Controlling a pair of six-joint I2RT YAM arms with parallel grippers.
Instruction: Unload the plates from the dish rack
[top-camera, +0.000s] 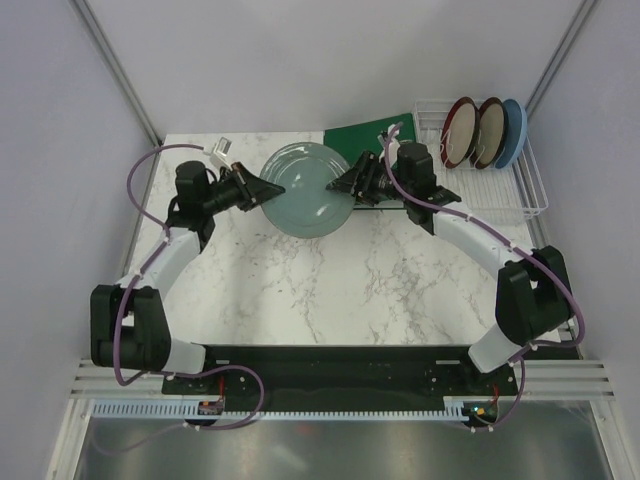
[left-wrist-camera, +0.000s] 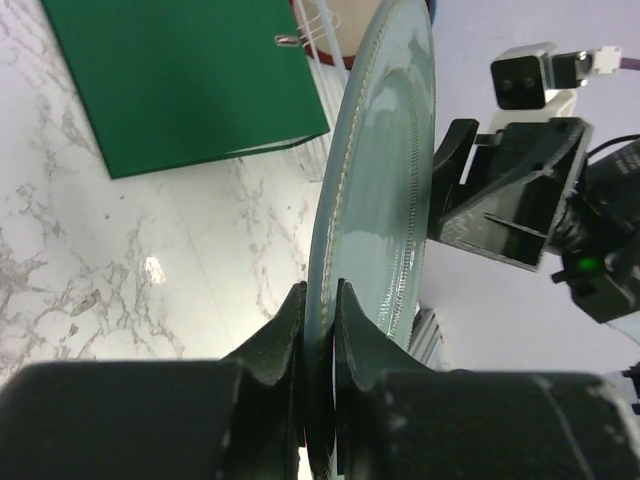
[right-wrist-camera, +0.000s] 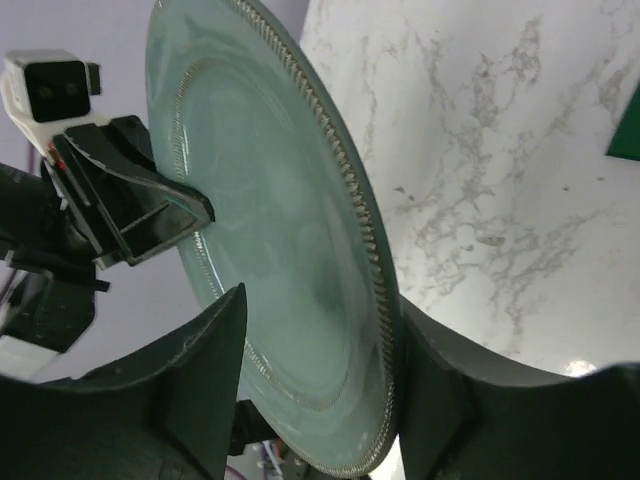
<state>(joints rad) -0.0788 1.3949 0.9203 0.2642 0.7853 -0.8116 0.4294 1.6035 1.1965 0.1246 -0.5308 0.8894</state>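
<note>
The robot's left gripper should release the grey-green plate, now hanging on edge above the table, flat at the back of the marble table (top-camera: 254, 179), next to the green binder.
A grey-green plate (top-camera: 305, 190) hangs on edge above the marble table (top-camera: 330, 290), between my two grippers. My left gripper (top-camera: 268, 190) is shut on its left rim; in the left wrist view both fingers press the plate (left-wrist-camera: 385, 180) at the gripper (left-wrist-camera: 320, 290). At the plate's right rim, my right gripper (top-camera: 340, 187) is open. In the right wrist view its jaws (right-wrist-camera: 320, 303) straddle the plate (right-wrist-camera: 270, 230), with a gap at the left finger. Two beige plates (top-camera: 459, 132) (top-camera: 490, 130) and a light blue plate (top-camera: 515, 130) stand upright in the white wire dish rack (top-camera: 530, 190) at the back right.
A flat green binder (top-camera: 365, 138) lies at the back of the table, just left of the rack and behind the right gripper; it also shows in the left wrist view (left-wrist-camera: 180, 80). Grey walls close in the table at the back and sides.
</note>
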